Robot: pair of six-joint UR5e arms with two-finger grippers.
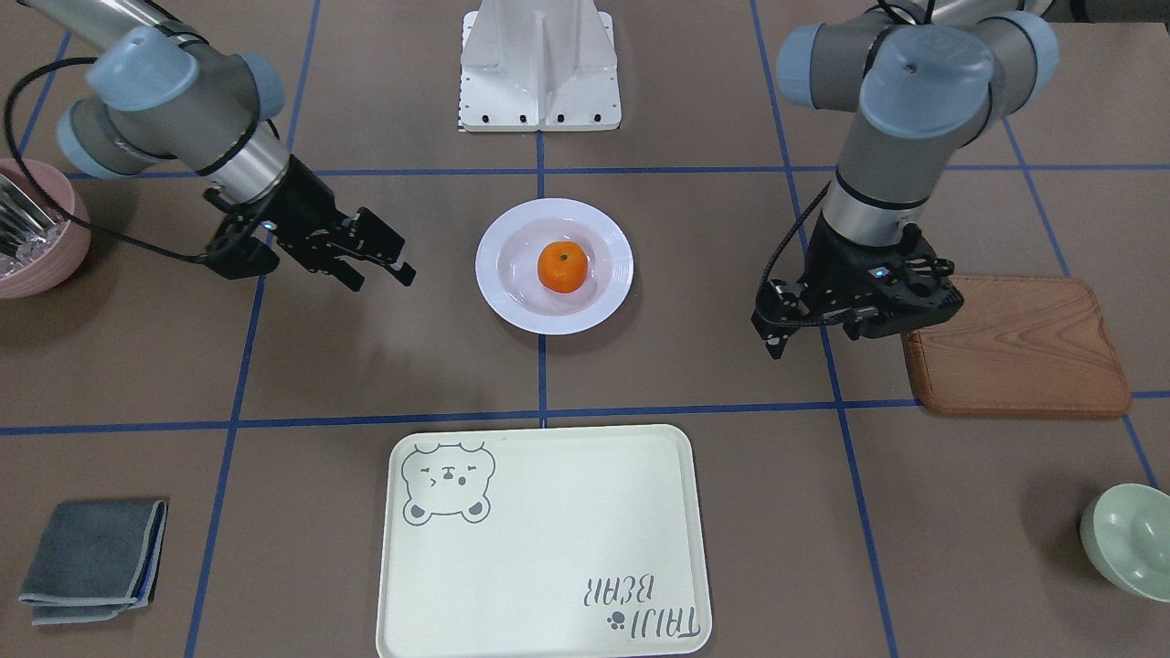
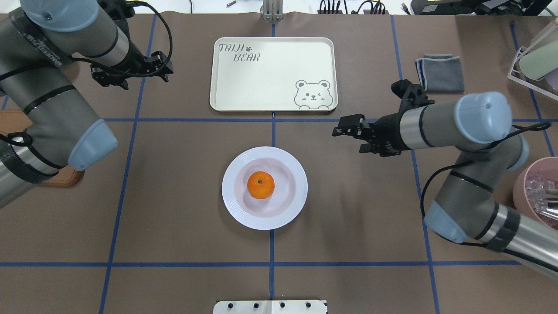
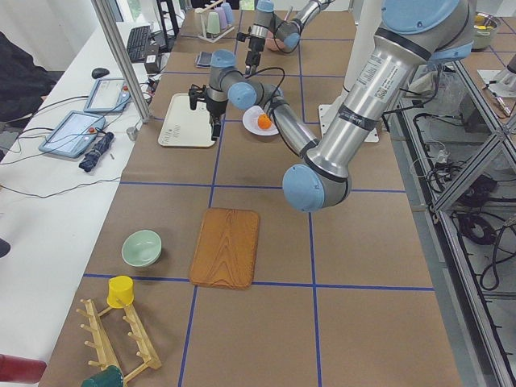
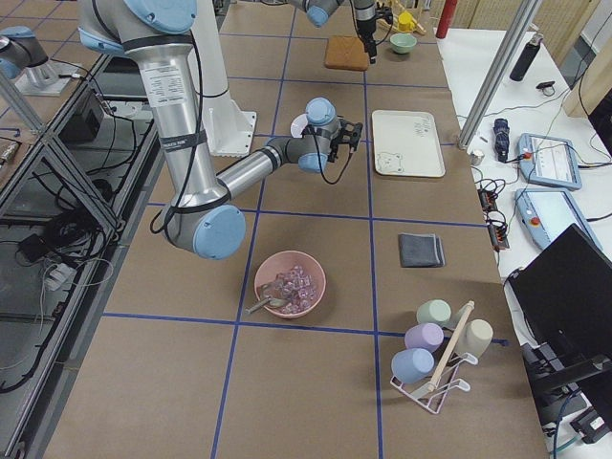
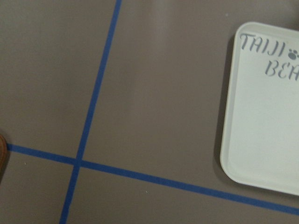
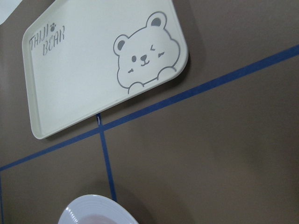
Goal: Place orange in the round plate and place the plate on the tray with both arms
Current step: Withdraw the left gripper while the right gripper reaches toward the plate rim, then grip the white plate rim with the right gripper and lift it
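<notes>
My right gripper is to close on the rim (image 1: 495, 230) of the white round plate, on the side that faces that gripper and away from the cream tray.
The orange (image 1: 561, 266) (image 2: 260, 185) lies in the middle of the white round plate (image 1: 512, 311) (image 2: 235, 209), which rests on the table's centre. The cream tray (image 1: 548, 548) (image 2: 270, 74) with the bear drawing lies flat beyond the plate, with nothing on it. My right gripper (image 1: 379, 277) (image 2: 348, 140) hovers open beside the plate, a short way off its rim and holding nothing. Off the tray's other side, my left gripper (image 1: 816, 340) (image 2: 146, 78) points down at the bare table, open and holding nothing. Neither wrist view shows fingers, only the tray (image 5: 266, 116) (image 6: 79, 79) and a sliver of plate (image 6: 93, 212).
A brown wooden board (image 1: 1024, 347) lies under the left arm's side. A pink bowl (image 1: 37, 228) with clear pieces stands near the right arm. A pale green bowl (image 1: 1133, 539), a folded grey cloth (image 1: 91, 557) and a cup rack (image 2: 536, 56) sit at the far corners.
</notes>
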